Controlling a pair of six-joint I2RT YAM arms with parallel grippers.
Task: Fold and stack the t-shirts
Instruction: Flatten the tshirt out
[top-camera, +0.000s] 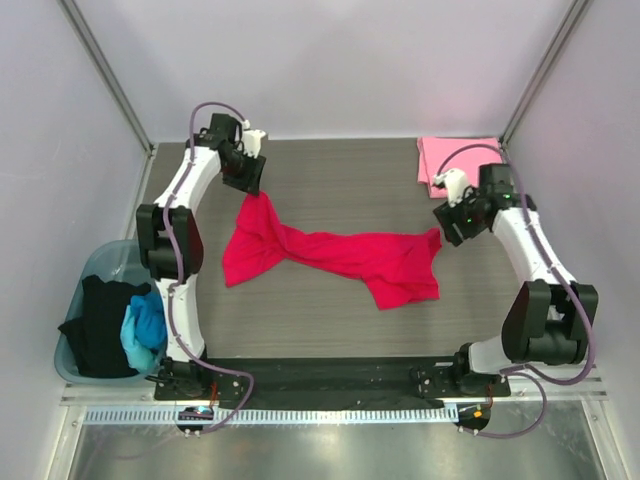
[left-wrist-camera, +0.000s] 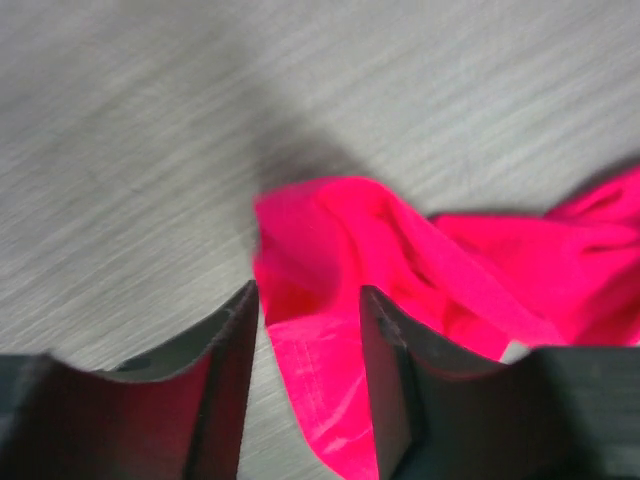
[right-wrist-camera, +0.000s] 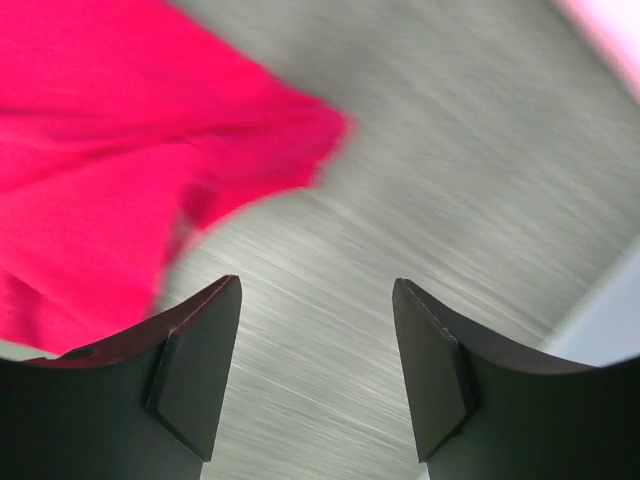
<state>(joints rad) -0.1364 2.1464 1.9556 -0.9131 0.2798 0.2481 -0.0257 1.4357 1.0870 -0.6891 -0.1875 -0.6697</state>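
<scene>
Next, I close my left gripper on the basket-side edge (top-camera: 239, 226) (left-wrist-camera: 268, 318) of the crimson red t-shirt, a bit nearer than the t-shirt's far corner.
The crimson red t-shirt (top-camera: 330, 250) lies crumpled and stretched in a long twisted band across the middle of the table. My left gripper (top-camera: 248, 178) is at the shirt's far left corner. In the left wrist view my left gripper (left-wrist-camera: 305, 310) is open, with red cloth (left-wrist-camera: 480, 260) showing between and beyond the fingers. My right gripper (top-camera: 450, 225) hovers just off the shirt's right end. In the right wrist view my right gripper (right-wrist-camera: 315, 300) is open and empty over bare table, with the red shirt (right-wrist-camera: 100, 150) to its left. The light pink t-shirt (top-camera: 445, 158) lies folded at the back right.
A blue-grey basket (top-camera: 95, 260) stands off the table's left edge, holding a black shirt (top-camera: 100, 320) and a bright blue shirt (top-camera: 145, 325). Grey walls close in the table on three sides. The pink shirt's edge shows in the right wrist view (right-wrist-camera: 610, 25).
</scene>
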